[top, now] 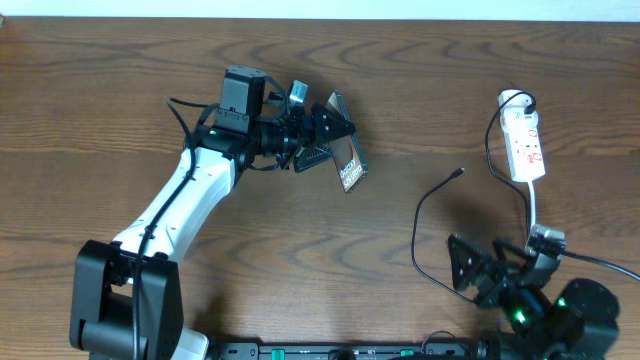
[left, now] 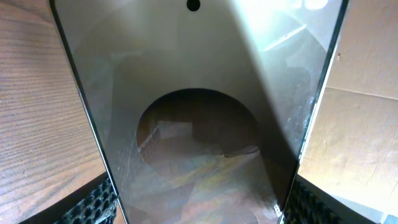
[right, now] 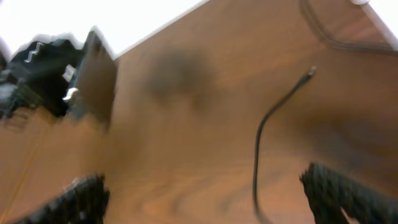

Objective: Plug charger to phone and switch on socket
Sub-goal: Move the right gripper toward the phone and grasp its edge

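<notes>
Next, I take the phone's free near end [top: 353, 180] with my right gripper before I plug in the charger, because my left gripper holds the phone crosswise by its long sides.
My left gripper [top: 325, 140] is shut on the phone [top: 348, 150], a bronze-grey slab held on edge above the table's back middle. The phone's glossy face [left: 199, 112] fills the left wrist view between the two finger pads. The charger cable [top: 425, 215] lies on the wood, its black plug tip [top: 459, 172] pointing toward the back right. In the right wrist view the cable [right: 261, 137] and its tip [right: 309, 74] lie ahead, between the fingers. My right gripper [top: 475, 265] is open and empty at the front right. The white socket strip [top: 524, 145] lies at the right.
The socket's thick white cord [top: 534, 205] runs forward toward my right arm. The wooden table [top: 120, 110] spreads left and behind. The left arm [top: 190, 200] crosses the table's left half. The right wrist view is blurred.
</notes>
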`<state>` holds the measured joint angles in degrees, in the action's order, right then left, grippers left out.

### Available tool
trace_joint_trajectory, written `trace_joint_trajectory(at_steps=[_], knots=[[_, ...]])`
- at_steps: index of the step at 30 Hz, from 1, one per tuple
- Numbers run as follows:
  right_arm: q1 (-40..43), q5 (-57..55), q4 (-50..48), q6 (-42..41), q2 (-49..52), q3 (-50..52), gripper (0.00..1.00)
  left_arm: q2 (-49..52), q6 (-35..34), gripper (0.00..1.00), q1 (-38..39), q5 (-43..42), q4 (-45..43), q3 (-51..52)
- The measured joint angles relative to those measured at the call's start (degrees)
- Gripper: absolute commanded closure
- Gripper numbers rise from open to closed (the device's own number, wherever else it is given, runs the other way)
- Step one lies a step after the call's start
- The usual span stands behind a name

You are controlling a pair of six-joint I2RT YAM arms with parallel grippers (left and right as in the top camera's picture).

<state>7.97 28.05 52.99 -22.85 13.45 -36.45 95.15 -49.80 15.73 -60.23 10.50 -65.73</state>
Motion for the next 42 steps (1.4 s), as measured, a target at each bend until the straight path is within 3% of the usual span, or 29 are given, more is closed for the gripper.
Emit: trace_joint_trajectory(at_steps=[4,7,10,15,20,31,34,37,42], knots=[[0.0,7.0,8.9,1.2,1.2,-7.5,0.01,0.0,-0.2,0.41,0.0,-0.7,0.0,0.0],[0.0,14.6,9.7,3.4,1.2,-9.7,0.01,0.0,-0.2,0.41,0.0,-1.0,0.0,0.0],[0.0,18.6,8.0,4.7,1.2,-9.4,0.01,0.0,-0.7,0.41,0.0,-1.2,0.0,0.0],[0.0,21.0,-3.8,6.9,1.2,-2.9,0.01,0.0,-1.9,0.41,0.0,-1.2,0.0,0.0],[0.0,18.5,-12.5,7.6,1.5,2.0,0.01,0.0,-3.6,0.41,0.0,-1.4,0.0,0.0],[0.0,12.0,-23.7,6.7,2.9,2.4,0.01,0.0,-4.6,0.41,0.0,-1.4,0.0,0.0],[0.0,11.3,-24.5,6.1,7.1,2.1,0.01,0.0,-4.7,0.41,0.0,-1.4,0.0,0.0],[-0.2,10.6,-24.0,6.1,13.7,0.6,0.09,0.0,-4.7,0.41,0.0,-1.4,0.0,0.0],[-4.8,6.4,-23.1,8.1,22.2,-4.6,0.06,0.0,-5.5,0.41,0.0,-1.4,0.0,0.0]])
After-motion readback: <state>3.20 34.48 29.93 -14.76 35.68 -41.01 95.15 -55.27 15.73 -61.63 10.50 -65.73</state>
